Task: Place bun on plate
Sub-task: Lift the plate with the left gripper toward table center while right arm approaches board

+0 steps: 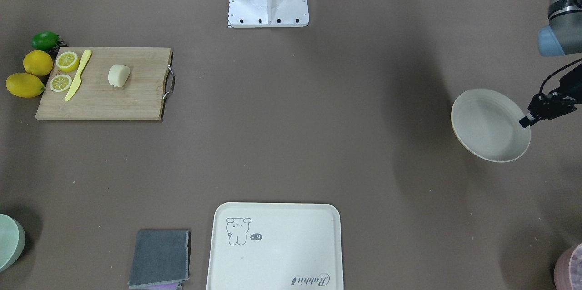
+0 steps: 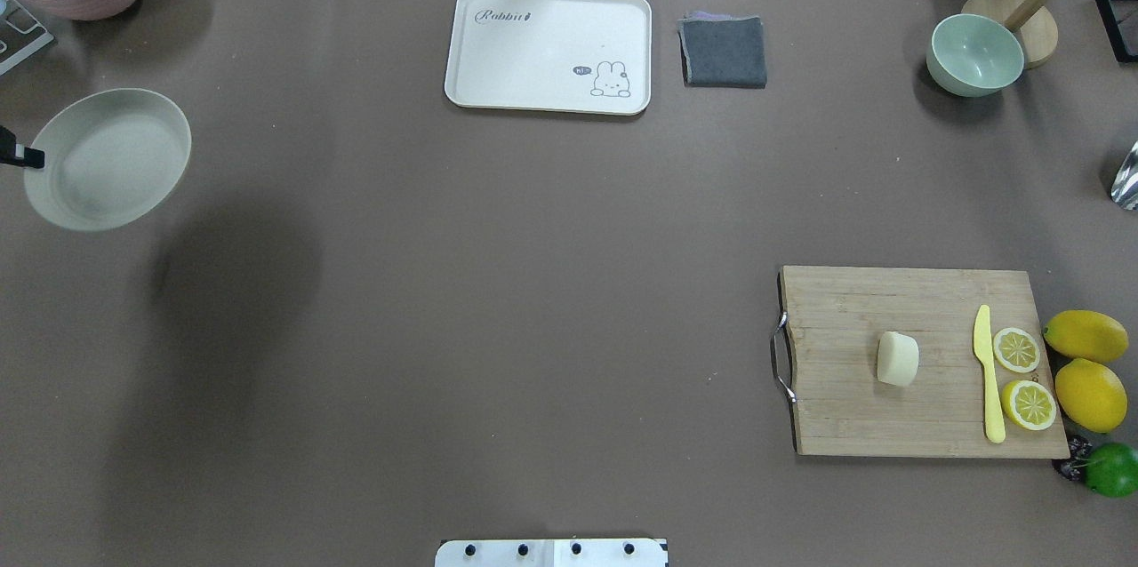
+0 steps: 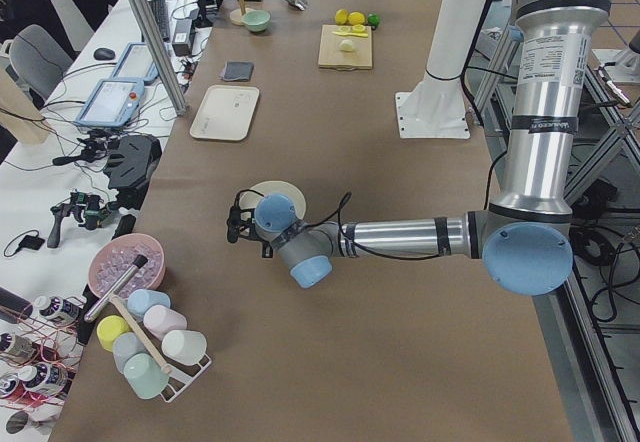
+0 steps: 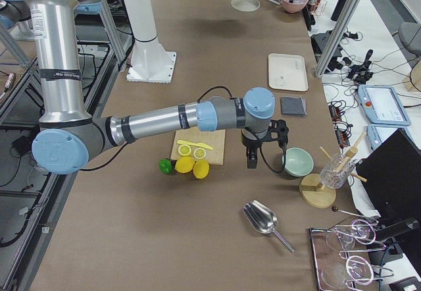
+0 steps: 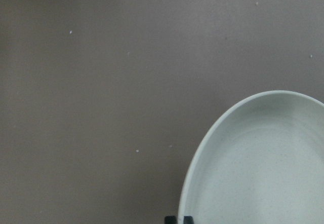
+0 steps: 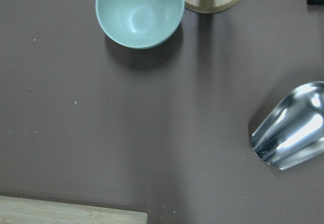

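Observation:
I will release the plate with my left gripper on the bare table (image 1: 271, 116) between the rabbit tray and the white base.
The bun (image 2: 898, 359), a pale cream lump, lies on the wooden cutting board (image 2: 853, 407) at the right, also seen as the bun (image 1: 119, 75) in the front-facing view. The plate (image 2: 107, 158) hangs tilted above the table at the far left, casting a shadow below it. My left gripper (image 2: 34, 160) is shut on the plate's rim; in the front-facing view the left gripper (image 1: 526, 121) pinches the plate (image 1: 489, 124) at its edge. My right gripper (image 4: 250, 160) hovers beyond the board near the green bowl; whether it is open or shut I cannot tell.
Lemon halves (image 2: 1022, 376), a yellow knife (image 2: 987, 371), whole lemons (image 2: 1086, 364) and a lime (image 2: 1113, 469) sit at the board's right. A rabbit tray (image 2: 533, 43), grey cloth (image 2: 725, 51), green bowl (image 2: 973, 56) and metal scoop (image 6: 293, 127) line the far side.

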### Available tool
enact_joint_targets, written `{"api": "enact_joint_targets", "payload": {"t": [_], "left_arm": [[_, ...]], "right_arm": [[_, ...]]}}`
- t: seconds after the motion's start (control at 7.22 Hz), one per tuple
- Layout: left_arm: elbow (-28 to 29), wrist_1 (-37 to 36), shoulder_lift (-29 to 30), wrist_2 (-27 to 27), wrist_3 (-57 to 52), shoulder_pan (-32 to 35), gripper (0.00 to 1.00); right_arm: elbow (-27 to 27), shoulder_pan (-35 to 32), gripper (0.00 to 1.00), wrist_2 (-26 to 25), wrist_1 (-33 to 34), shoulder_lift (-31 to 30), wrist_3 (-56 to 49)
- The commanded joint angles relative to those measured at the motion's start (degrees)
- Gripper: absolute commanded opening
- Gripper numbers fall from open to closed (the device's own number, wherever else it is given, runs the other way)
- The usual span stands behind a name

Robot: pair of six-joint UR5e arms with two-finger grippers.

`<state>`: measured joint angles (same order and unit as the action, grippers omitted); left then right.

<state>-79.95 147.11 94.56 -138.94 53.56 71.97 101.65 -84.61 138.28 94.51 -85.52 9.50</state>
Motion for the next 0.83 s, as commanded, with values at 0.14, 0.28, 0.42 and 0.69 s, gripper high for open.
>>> {"api": "enact_joint_targets", "payload": {"t": [0.14, 0.28, 0.42, 0.69], "left_arm": [[-6.7, -1.7, 3.7, 8.1, 14.9, -8.0, 0.00], [-7.8, -4.3, 6.1, 10.9, 17.7, -10.6, 0.00], [-10.6, -9.0, 8.3, 14.8, 20.1, -14.0, 0.00], [-17.4, -23.0, 14.7, 25.1, 24.7, -22.8, 0.00]], "right_arm": [[2.1, 14.0, 1.00, -6.4, -16.6, 1.1, 21.8], [2.1, 17.4, 1.00, -7.6, -19.7, 1.3, 28.7], [3.8, 19.6, 1.00, -7.2, -19.4, 1.5, 30.5], [6.3, 20.3, 1.00, -5.0, -19.0, -0.9, 30.6]]}}
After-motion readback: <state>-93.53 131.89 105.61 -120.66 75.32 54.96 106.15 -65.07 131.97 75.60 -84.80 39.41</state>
